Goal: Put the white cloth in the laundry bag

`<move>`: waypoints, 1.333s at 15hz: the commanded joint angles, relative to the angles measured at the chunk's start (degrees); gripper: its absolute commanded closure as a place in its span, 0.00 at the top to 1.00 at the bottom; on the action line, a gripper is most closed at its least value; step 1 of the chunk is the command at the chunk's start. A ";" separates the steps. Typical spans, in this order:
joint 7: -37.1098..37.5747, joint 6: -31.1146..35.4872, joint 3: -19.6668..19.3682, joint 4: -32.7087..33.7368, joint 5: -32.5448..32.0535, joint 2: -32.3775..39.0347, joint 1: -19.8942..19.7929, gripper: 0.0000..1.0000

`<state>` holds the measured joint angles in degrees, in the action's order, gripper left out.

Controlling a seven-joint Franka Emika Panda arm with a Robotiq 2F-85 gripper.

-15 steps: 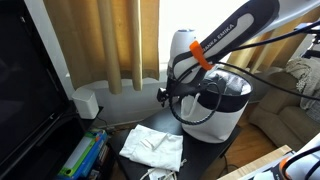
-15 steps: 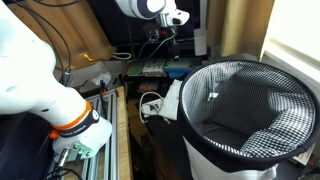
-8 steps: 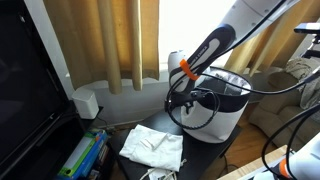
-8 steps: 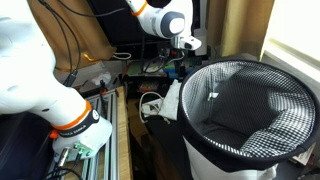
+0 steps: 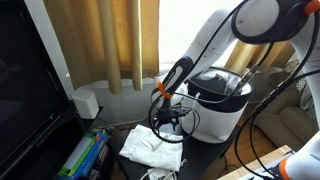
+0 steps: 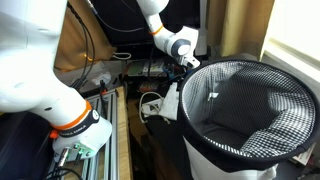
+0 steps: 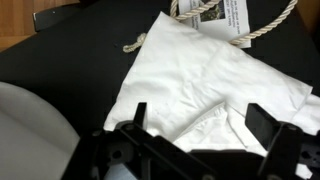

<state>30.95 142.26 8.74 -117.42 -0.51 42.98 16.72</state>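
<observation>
Next, my gripper goes down to the raised fold in the middle [image 5: 152, 144] [image 7: 222, 124] of the white cloth and closes there.
The white cloth [image 5: 152, 148] lies crumpled on a dark low table. It fills the middle of the wrist view [image 7: 200, 85], and a sliver shows beside the bag in an exterior view [image 6: 171, 99]. The laundry bag [image 5: 217, 105] stands right of the cloth, white with a black rim and a checked lining [image 6: 243, 100]. My gripper [image 5: 166, 117] hangs just above the cloth's right edge, beside the bag. In the wrist view its fingers [image 7: 198, 125] are spread wide and empty over a fold of the cloth.
A dark TV screen [image 5: 30, 90] stands at the left, with books [image 5: 82, 155] below it and a white box [image 5: 88, 103] beside it. Curtains [image 5: 100, 40] hang behind. A rope cord [image 7: 235, 20] and paper lie at the cloth's near edge. Cables hang around the arm.
The arm has come almost straight down, from beside the bag's rim to just over the cloth. The cloth and bag have not moved.
</observation>
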 commanded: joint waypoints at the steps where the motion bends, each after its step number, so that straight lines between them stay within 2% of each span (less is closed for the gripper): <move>1: -2.62 -0.15 -1.48 1.98 2.81 1.96 1.91 1.00; 4: -4.40 -0.19 -1.22 5.58 3.62 5.97 1.74 1.00; 8: -4.50 -0.19 -1.20 6.26 3.67 6.33 1.73 1.00; 12: -5.88 0.35 0.39 11.10 7.02 12.69 0.12 1.00; 20: -7.31 4.67 1.25 20.70 11.70 24.82 0.17 1.00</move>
<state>25.47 145.01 9.32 -101.24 8.66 62.65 16.90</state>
